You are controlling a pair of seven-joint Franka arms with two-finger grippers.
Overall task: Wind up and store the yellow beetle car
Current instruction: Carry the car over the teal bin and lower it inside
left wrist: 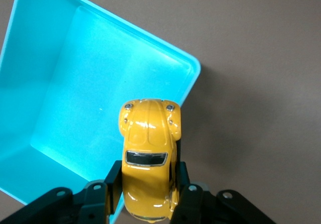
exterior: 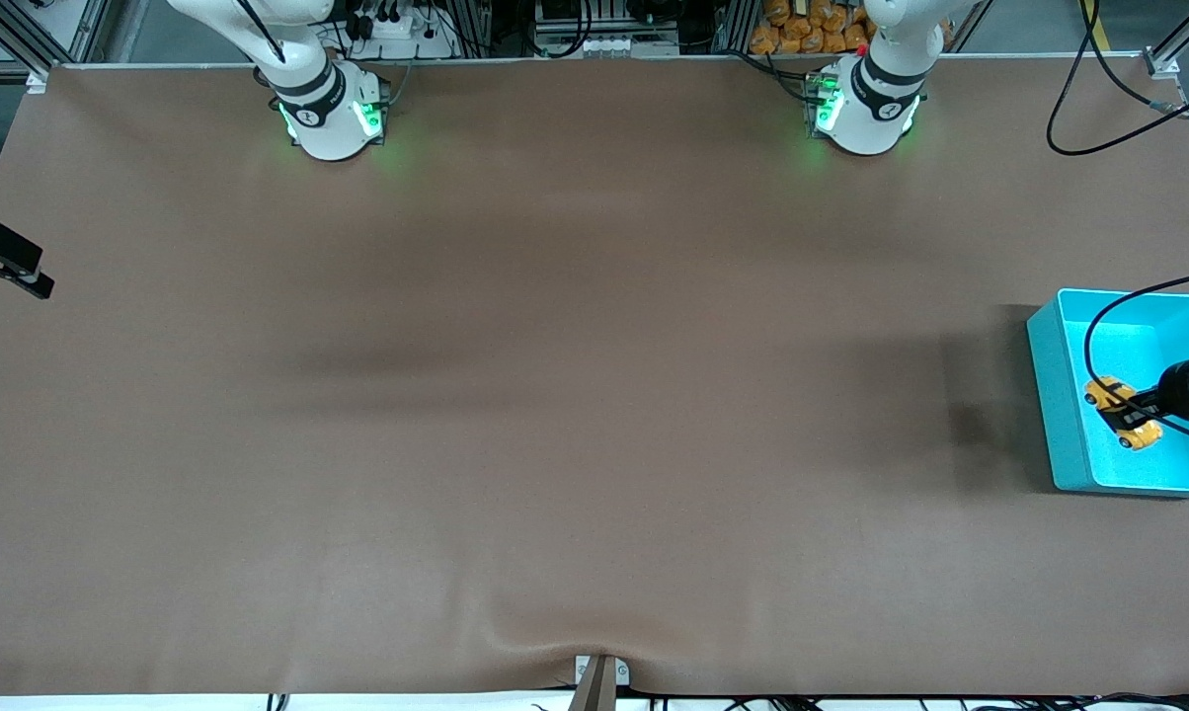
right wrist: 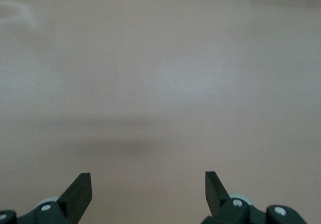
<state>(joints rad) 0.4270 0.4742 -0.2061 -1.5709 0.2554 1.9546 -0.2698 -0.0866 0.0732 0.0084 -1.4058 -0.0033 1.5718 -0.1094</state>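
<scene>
My left gripper is going to let go of the yellow beetle car on the middle of the turquoise bin's bottom (exterior: pixel 1107 410) (left wrist: pixel 104 99).
The yellow beetle car (exterior: pixel 1103 393) is held in my left gripper (exterior: pixel 1130 411), which is shut on its sides. The car hangs over the inside of the turquoise bin (exterior: pixel 1049 395), close to the bin wall that faces the right arm's end of the table. In the left wrist view the car (left wrist: pixel 149 128) sits between the black fingers (left wrist: pixel 111 181), with the bin (left wrist: pixel 50 83) below it, empty inside. My right gripper (right wrist: pixel 148 181) is open and empty over bare brown table.
The bin stands at the left arm's end of the table. The brown table mat (exterior: pixel 555 395) has a small wrinkle at its edge nearest the front camera. A black piece (exterior: pixel 7 262) shows at the right arm's end.
</scene>
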